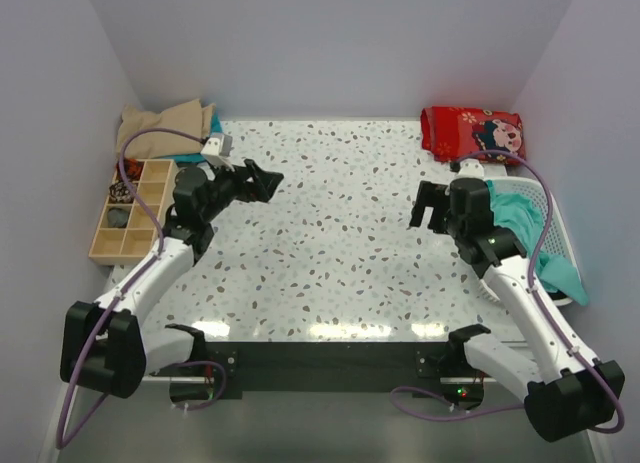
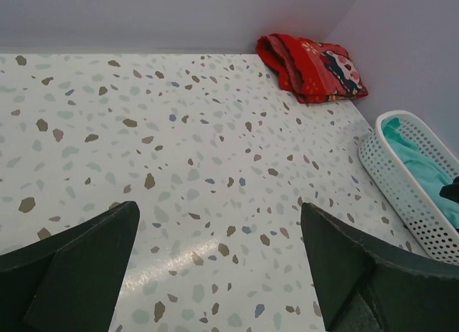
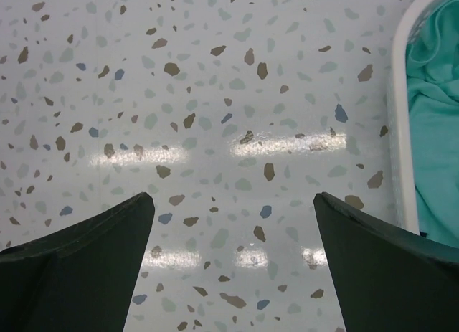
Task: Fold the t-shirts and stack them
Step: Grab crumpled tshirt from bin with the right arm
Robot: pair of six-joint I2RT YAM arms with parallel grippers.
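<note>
My right gripper is to go next to the teal-green t-shirt's back end (image 1: 496,197) (image 3: 429,59), beside the side of the white basket nearest the middle of the table, and close there.
A teal-green t-shirt (image 1: 545,248) lies crumpled in a white basket (image 1: 558,223) at the right edge of the table; it also shows in the right wrist view (image 3: 437,117) and the left wrist view (image 2: 423,171). A tan garment (image 1: 165,123) lies bunched at the back left corner. A red printed garment (image 1: 470,133) lies folded at the back right, also in the left wrist view (image 2: 312,67). My left gripper (image 1: 262,183) is open and empty above the table's left middle. My right gripper (image 1: 430,205) is open and empty just left of the basket.
A wooden compartment box (image 1: 130,208) with small items stands at the left edge. The speckled tabletop (image 1: 330,223) lies between the arms. The basket rim (image 3: 398,117) is at the right of the right wrist view. Walls close in three sides.
</note>
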